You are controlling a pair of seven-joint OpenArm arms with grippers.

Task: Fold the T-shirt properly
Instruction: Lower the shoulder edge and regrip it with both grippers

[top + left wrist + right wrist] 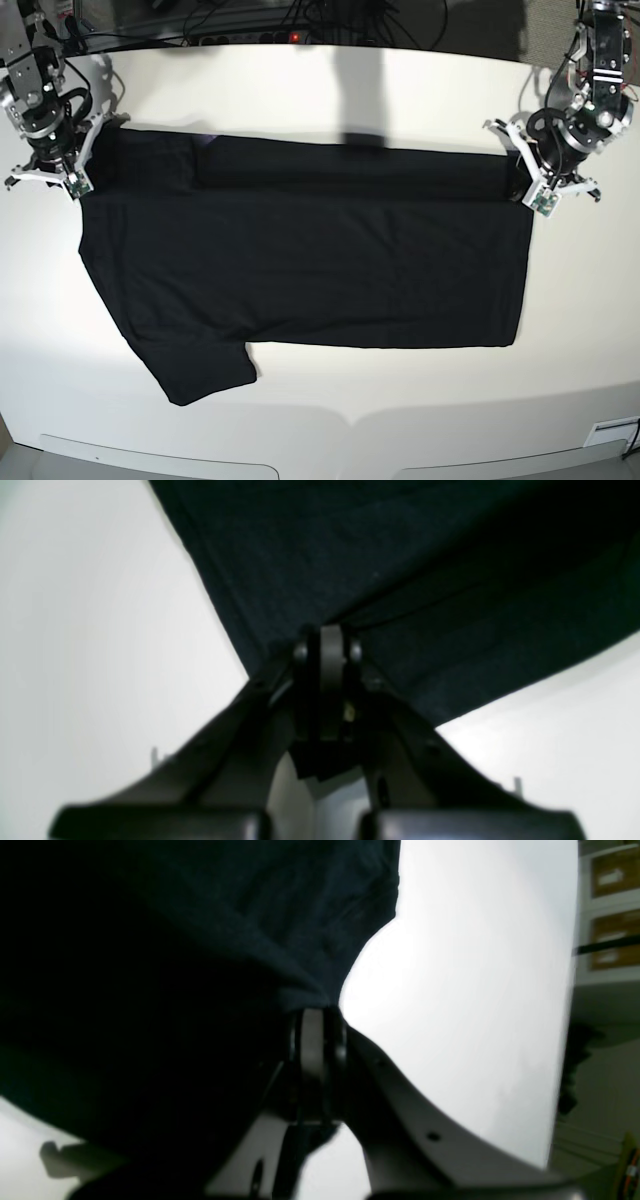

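Note:
My left gripper will grab the folded part farther in and help pull (496, 182) the T-shirt closer, because the T-shirt's edge opposite the folded part is far from my arms.
The black T-shirt (300, 260) lies spread on the white table (300, 90), plain side up, with its far edge folded over as a dark band. One sleeve (200, 375) sticks out at the near left. My left gripper (522, 178) is at the shirt's far right corner. In the left wrist view it (327, 640) is shut on the black cloth (400, 555). My right gripper (88, 150) is at the far left corner. In the right wrist view it (315, 1012) is shut on bunched cloth (200, 940). The print is hidden.
Cables and a power strip (250, 38) lie along the table's back edge. Shelves with cardboard boxes (612, 915) stand beyond the table in the right wrist view. The table's front edge (320, 462) runs below the shirt.

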